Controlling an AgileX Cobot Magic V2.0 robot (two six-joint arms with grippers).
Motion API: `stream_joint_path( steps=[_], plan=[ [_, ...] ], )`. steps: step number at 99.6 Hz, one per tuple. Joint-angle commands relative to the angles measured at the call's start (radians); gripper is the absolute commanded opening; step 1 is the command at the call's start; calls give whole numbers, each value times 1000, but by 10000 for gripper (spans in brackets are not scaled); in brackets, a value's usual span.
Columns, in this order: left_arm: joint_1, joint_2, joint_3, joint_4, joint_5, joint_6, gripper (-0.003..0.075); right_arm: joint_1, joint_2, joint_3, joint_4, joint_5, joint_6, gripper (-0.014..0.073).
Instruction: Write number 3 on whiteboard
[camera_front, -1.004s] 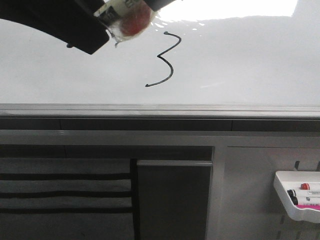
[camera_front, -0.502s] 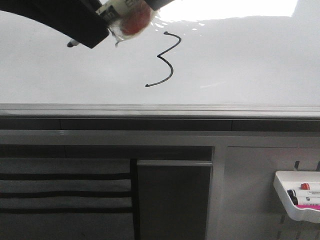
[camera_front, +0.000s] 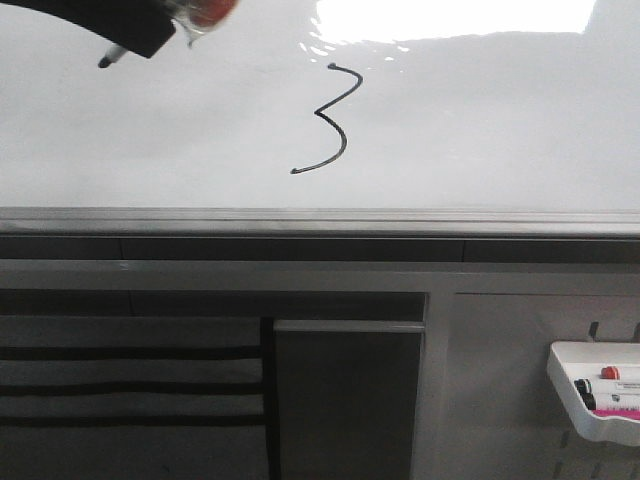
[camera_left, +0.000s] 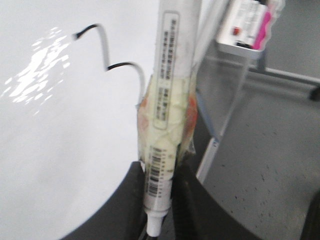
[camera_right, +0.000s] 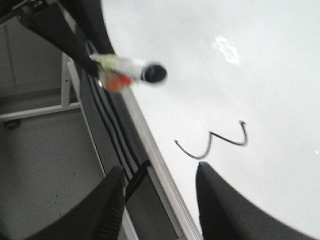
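I need to set the white taped marker down with my left gripper on the bare whiteboard (camera_front: 62, 75) beside the number 3, with its tip toward the rail.
The number 3 (camera_front: 330, 120) is drawn in thin black line on the whiteboard (camera_front: 480, 120), upper middle of the front view. It also shows in the left wrist view (camera_left: 107, 60) and the right wrist view (camera_right: 215, 142). My left gripper (camera_front: 150, 35) is at the top left, shut on a white taped marker (camera_left: 167, 110). The marker's dark tip (camera_front: 105, 62) points down-left, well left of the 3. I cannot tell whether the tip touches the board. My right gripper (camera_right: 160, 172) is open and empty over the board's lower edge, and is out of the front view.
A grey metal rail (camera_front: 320, 220) runs along the board's lower edge. A dark cabinet front (camera_front: 345, 400) stands below it. A small white tray (camera_front: 600, 390) with spare markers hangs at the lower right and also shows in the left wrist view (camera_left: 250, 30).
My left gripper has moved up and to the left with the marker, away from the 3, and is now mostly out of the front view. The 3 is unchanged.
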Motion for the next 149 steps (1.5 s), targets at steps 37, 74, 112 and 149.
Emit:
stream_joint_path(
  steps=[37,74,112,149],
  plan=[
    [154,66,209,-335,-706,-94,-14,-156,-71,20,28,86,89,293],
    [154,190,166,-411,-710,-94,-8,-156,-71,38,28,83,89,293],
    [154,201,151,-451,-662,-96,230,-156,-71,38,28,83,89,293],
    [154,97,144,-382,-574,-86,375,-173,-109,38,-27,81,246,293]
  ],
)
